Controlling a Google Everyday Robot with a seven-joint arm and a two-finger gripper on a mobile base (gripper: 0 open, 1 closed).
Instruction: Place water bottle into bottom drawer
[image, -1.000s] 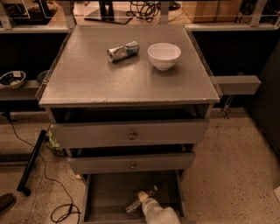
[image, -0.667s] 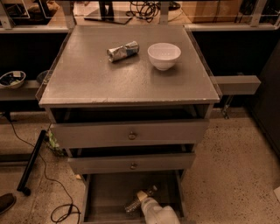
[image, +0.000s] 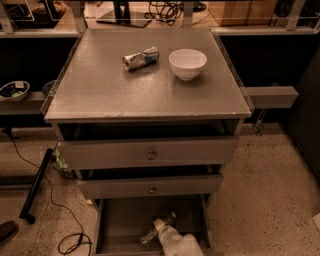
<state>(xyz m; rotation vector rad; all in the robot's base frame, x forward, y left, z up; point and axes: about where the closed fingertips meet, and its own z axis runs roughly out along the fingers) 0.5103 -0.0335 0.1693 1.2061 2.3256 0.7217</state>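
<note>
The robot's gripper needs to release the water bottle on the bottom drawer's grey bottom (image: 149, 232), close to the front middle.
The bottom drawer (image: 125, 215) of the grey cabinet is pulled out, showing its flat grey floor. The water bottle (image: 148, 235), clear and ribbed, lies tilted low over that floor near the drawer's front middle. My gripper (image: 164, 222) reaches into the drawer from the bottom edge of the camera view on its white arm (image: 179, 243). It sits at the bottle's middle, right against it. The arm hides part of the bottle.
On the cabinet top (image: 100, 95) lie a crumpled silver-blue can (image: 141, 58) and a white bowl (image: 187, 63). The two upper drawers (image: 150, 154) stand slightly pulled out. Cables and a black pole (image: 37, 185) lie on the floor to the left.
</note>
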